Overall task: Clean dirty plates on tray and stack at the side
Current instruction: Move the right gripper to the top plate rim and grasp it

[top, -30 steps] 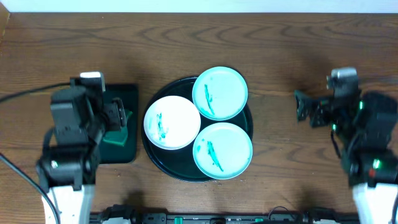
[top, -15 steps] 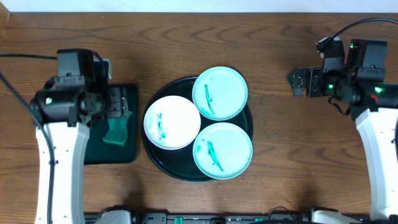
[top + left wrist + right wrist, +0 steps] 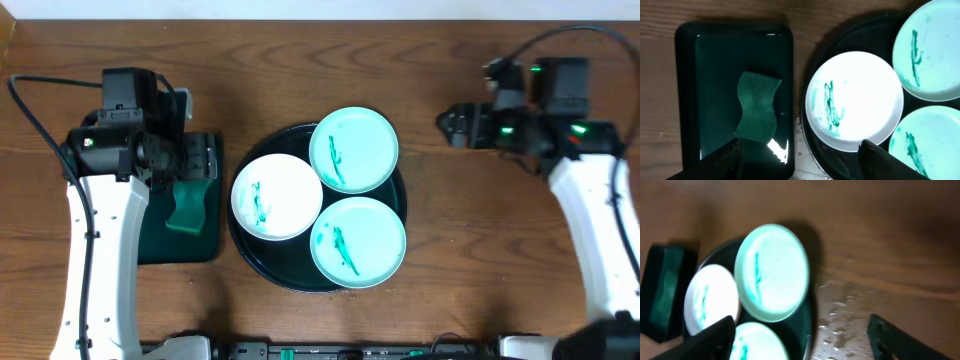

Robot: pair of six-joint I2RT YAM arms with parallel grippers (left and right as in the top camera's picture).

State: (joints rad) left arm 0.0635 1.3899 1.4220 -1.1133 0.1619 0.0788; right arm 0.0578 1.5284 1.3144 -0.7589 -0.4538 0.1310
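I will next lower my left gripper to the green sponge in the dark green rectangular tray and grab the sponge's narrow middle [image 3: 190, 206] [image 3: 758, 107].
The round black tray [image 3: 275, 262] sits mid-table with three dirty plates on it: a white plate [image 3: 277, 196] on the left, one turquoise plate [image 3: 354, 150] at the back and another turquoise plate [image 3: 358, 242] in front. All three carry green smears. My left gripper [image 3: 197, 160] hovers open over a dark green rectangular tray, left of the white plate [image 3: 855, 97], with nothing between its fingers [image 3: 725, 162]. My right gripper [image 3: 452, 125] hangs open and empty over bare table to the right of the back turquoise plate [image 3: 772, 272].
A green sponge [image 3: 757, 107] lies in the dark green rectangular tray [image 3: 690, 100], just left of the black tray [image 3: 832, 162]. Water droplets [image 3: 835, 325] spot the wood to the right of the black tray [image 3: 807, 315].
Both arms have reached out over the table. The right gripper has moved left towards the black tray. The left gripper has shifted back over the green tray. The plates have not moved.
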